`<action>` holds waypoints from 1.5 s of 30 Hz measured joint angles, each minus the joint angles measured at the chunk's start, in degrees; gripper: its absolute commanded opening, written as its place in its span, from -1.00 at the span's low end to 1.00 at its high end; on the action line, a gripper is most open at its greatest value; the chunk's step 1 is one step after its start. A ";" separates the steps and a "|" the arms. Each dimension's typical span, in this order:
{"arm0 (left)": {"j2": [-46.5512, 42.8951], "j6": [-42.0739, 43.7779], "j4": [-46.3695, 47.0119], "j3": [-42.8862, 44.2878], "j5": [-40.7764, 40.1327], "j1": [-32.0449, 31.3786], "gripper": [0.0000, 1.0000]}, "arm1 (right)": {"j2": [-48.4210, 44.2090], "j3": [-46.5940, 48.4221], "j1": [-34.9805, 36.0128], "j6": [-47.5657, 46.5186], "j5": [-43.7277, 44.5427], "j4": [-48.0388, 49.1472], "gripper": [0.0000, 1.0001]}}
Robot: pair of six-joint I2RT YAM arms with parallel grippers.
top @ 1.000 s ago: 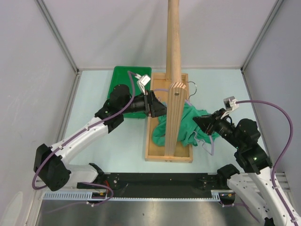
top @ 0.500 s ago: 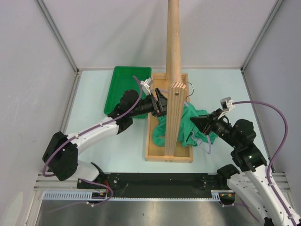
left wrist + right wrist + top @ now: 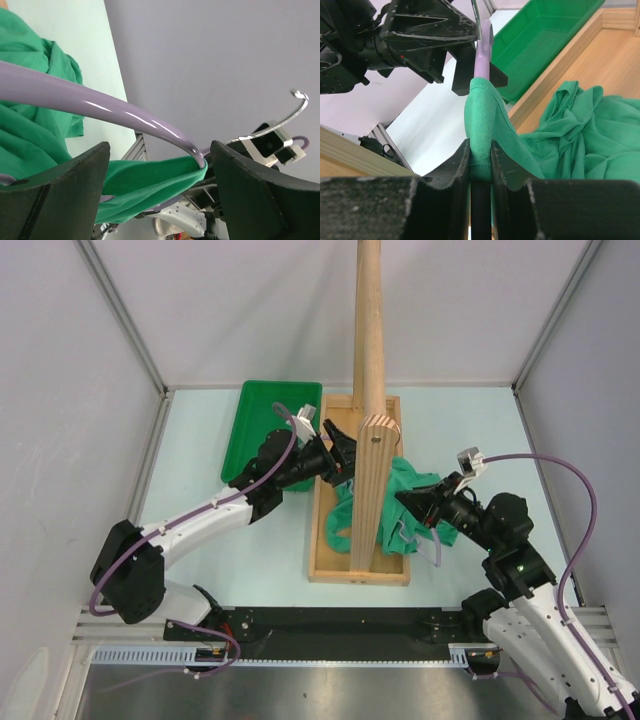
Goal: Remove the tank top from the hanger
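Note:
The strap is pinched around the hanger's end by my right gripper, so my left gripper should hold the hanger while my right gripper opens and grabs only the strap (image 3: 496, 122).
The teal-green tank top (image 3: 415, 490) lies crumpled on the wooden base, right of the pole. One strap is stretched over the end of the lavender hanger (image 3: 100, 107). My right gripper (image 3: 405, 503) is shut on that strap (image 3: 481, 125), as the right wrist view (image 3: 481, 146) shows, with the hanger's arm (image 3: 483, 50) running up beyond it toward the hook. My left gripper (image 3: 340, 455) is open. In the left wrist view (image 3: 159, 150) the hanger arm and the strap (image 3: 150, 180) pass between its fingers without touching them. The metal hook (image 3: 280, 122) shows at the right.
A tall wooden pole (image 3: 368, 340) rises from a wooden base tray (image 3: 330, 540) between the two arms. A rigid green plastic tray (image 3: 265, 425) lies left of the base. Grey walls close in the table on three sides.
My left gripper has moved right and forward, up to the pole and around the hanger's end. My right gripper has shifted slightly left, still holding the strap.

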 measured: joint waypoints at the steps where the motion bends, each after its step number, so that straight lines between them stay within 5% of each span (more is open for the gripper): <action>1: 0.02 -0.28 -0.59 0.07 -0.39 -0.04 0.72 | -0.17 -0.07 0.13 -0.02 0.00 0.00 -1.00; 7: 0.20 -1.33 -2.34 1.73 -1.81 -0.59 0.67 | -0.15 -0.07 0.42 -0.04 -0.04 0.42 -1.00; 15: 3.19 -1.64 -2.27 5.09 -2.54 -1.22 0.26 | -0.33 -0.09 1.53 -0.11 -0.02 0.61 -1.00; 23: 4.50 -4.35 0.48 5.99 -2.82 -1.53 -0.72 | 0.09 -0.96 2.67 -0.33 -0.48 -0.24 -1.00; 26: 4.48 -3.85 0.79 8.11 -2.51 -2.56 -1.00 | 0.20 -1.33 3.32 -0.61 -0.72 -1.64 -0.83; 33: 4.24 2.89 -3.02 11.32 -3.04 -3.28 -1.00 | -0.28 -0.39 3.54 -1.70 1.38 -3.98 -0.01; 45: 5.86 12.31 -8.00 14.95 -3.30 0.74 -1.00 | 1.73 6.99 3.39 -2.62 6.49 -10.73 0.32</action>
